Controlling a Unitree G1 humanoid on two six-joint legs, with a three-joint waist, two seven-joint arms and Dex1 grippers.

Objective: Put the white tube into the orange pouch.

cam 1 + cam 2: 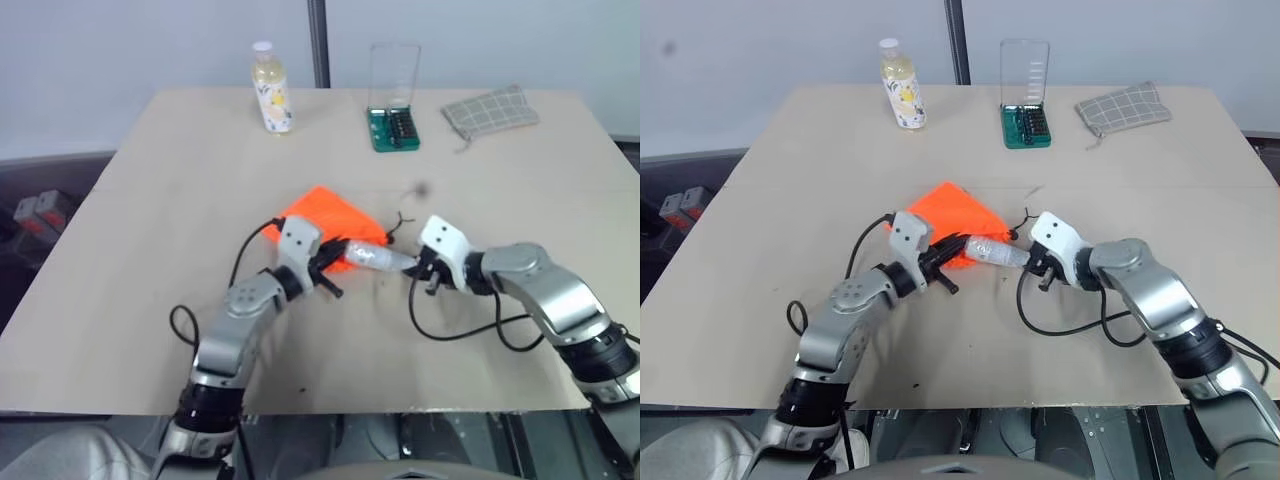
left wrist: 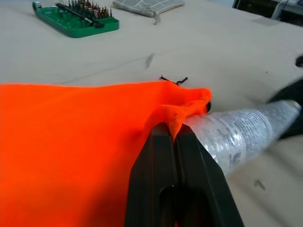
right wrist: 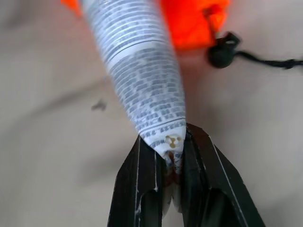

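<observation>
The robot's right gripper should release the white tube inside the orange pouch's opening [image 1: 370, 257] [image 3: 135, 35], near the black bead.
The orange pouch [image 1: 325, 222] lies mid-table with its mouth toward the right. My left gripper [image 2: 175, 135] is shut on the pouch's mouth edge, pinching the orange fabric [image 2: 176, 116]. The white tube [image 1: 375, 257], silvery with grey print, points into that mouth; its far end sits at or just inside the opening. My right gripper [image 3: 174, 156] is shut on the tube's flat crimped end [image 3: 170, 139]. A dark drawstring with a black bead [image 3: 221, 48] trails from the pouch beside the tube.
At the table's far side stand a white-capped bottle of yellowish liquid [image 1: 271, 90], a green bit case with a clear lid [image 1: 393, 100] and a grey checked cloth pouch [image 1: 492, 110]. Black cables loop on the table beside both arms.
</observation>
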